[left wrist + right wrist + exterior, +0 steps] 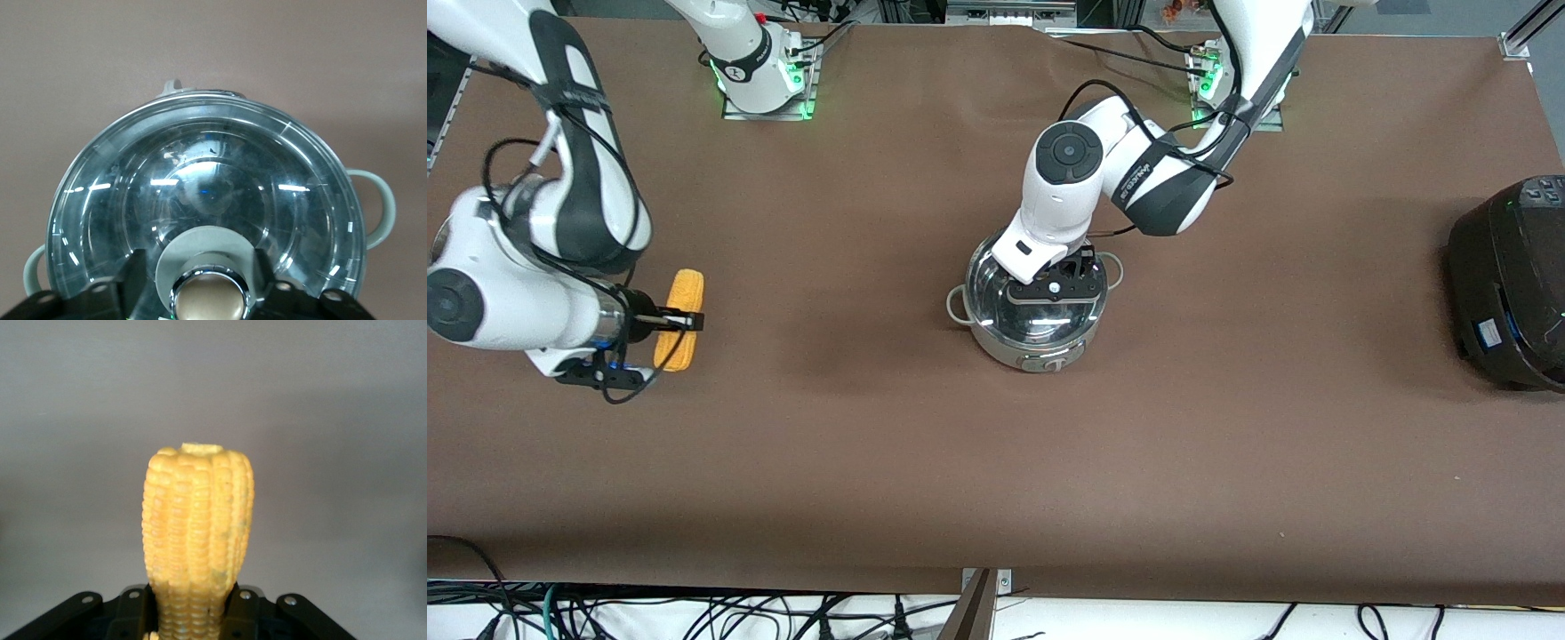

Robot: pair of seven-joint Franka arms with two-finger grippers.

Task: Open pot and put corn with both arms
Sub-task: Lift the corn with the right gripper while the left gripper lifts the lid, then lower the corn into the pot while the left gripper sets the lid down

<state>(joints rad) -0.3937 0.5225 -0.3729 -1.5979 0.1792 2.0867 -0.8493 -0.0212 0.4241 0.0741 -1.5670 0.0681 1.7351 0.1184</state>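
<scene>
The yellow corn, now held well above the table, will be let go by my right gripper inside the shiny steel pot (1041, 304), lower than where I hold it now.
The shiny steel pot (996, 333) stands mid-table with its glass lid (1049, 316) on it; it fills the left wrist view (200, 173). My left gripper (1055, 289) is low over the lid, open, with one finger on each side of the beige knob (208, 301) and a gap to it; it also shows in the left wrist view (202, 261). The yellow corn (685, 289) is held up toward the right arm's end of the table. My right gripper (683, 320) is shut on the corn's middle (198, 520), well above the table. Its fingers (137, 597) press both sides.
A large black round cooker (1512, 284) stands at the left arm's end of the table. The pot's loop handles (956, 304) stick out on both sides and its dial (1049, 363) faces the front camera. Brown tabletop surrounds pot and corn.
</scene>
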